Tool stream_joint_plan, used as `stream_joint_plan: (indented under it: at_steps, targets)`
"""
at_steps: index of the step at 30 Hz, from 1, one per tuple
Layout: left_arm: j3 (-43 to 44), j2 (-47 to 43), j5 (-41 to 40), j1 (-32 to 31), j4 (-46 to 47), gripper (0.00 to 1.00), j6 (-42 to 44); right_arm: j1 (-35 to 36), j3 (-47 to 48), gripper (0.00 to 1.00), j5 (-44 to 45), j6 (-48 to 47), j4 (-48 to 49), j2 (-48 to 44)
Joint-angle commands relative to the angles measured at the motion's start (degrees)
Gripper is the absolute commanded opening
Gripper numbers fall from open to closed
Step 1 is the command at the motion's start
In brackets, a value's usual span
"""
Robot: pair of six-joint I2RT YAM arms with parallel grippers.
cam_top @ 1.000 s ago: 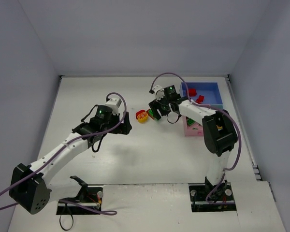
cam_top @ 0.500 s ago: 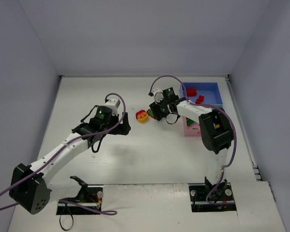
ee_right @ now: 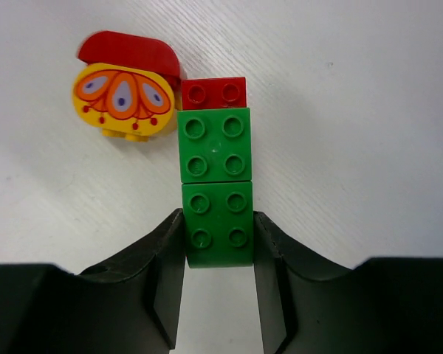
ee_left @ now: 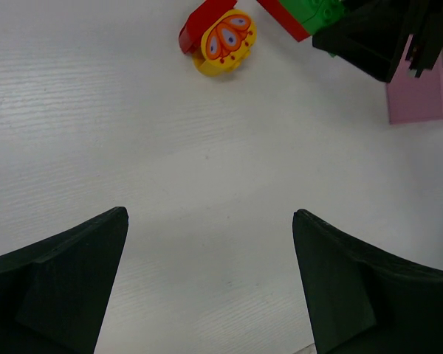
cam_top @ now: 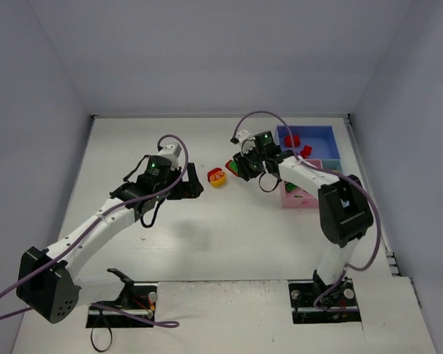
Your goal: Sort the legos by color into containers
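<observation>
The robot's right gripper should release the green brick next to the green bricks in the near half of the pink compartment (cam_top: 305, 193).
My right gripper (ee_right: 218, 236) is shut on the near end of a green brick (ee_right: 218, 221). A second green brick (ee_right: 214, 145) and a small red brick (ee_right: 213, 93) run on in line beyond it. A yellow round piece with an orange pattern (ee_right: 120, 99) and a red curved brick (ee_right: 129, 53) lie just left of them. In the top view the right gripper (cam_top: 240, 167) is right of the yellow piece (cam_top: 217, 178). My left gripper (cam_top: 193, 184) is open and empty, left of that piece; its wrist view (ee_left: 210, 214) shows the piece (ee_left: 224, 43) far ahead.
The joined tray stands at the right: a blue compartment (cam_top: 321, 134) with red bricks (cam_top: 293, 140), a pink compartment (cam_top: 286, 201) with green bricks (cam_top: 290, 186), and a small light-blue one (cam_top: 330, 164). Walls close the table on three sides.
My right gripper has shifted slightly toward the far right by the green bricks, and its arm has swung right. My left gripper has moved a little farther away, toward the yellow piece.
</observation>
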Motion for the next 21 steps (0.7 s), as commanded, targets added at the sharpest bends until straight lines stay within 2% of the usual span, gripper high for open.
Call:
stream_joint_plan:
  at_steps: [1, 8, 14, 21]
  targets:
    - [5.05, -1.45, 2.17, 0.38, 4.99, 0.86, -4.94, 0.95, -1.80, 0.00, -2.29, 0.70, 5.57, -11.44]
    - [6.55, -1.19, 5.51, 0.47, 16.13, 0.86, -10.75, 5.43, -7.86, 0.00, -3.87, 5.08, 10.05, -22.52]
    - [5.85, 0.39, 6.31, 0.55, 25.37, 0.86, -13.39, 8.86, -10.94, 0.00, -5.28, 9.48, 14.70, -27.10]
    - [5.14, 1.45, 3.93, 0.47, 27.41, 0.86, -12.60, 11.33, -13.49, 0.00, -5.45, 13.09, 17.96, -29.47]
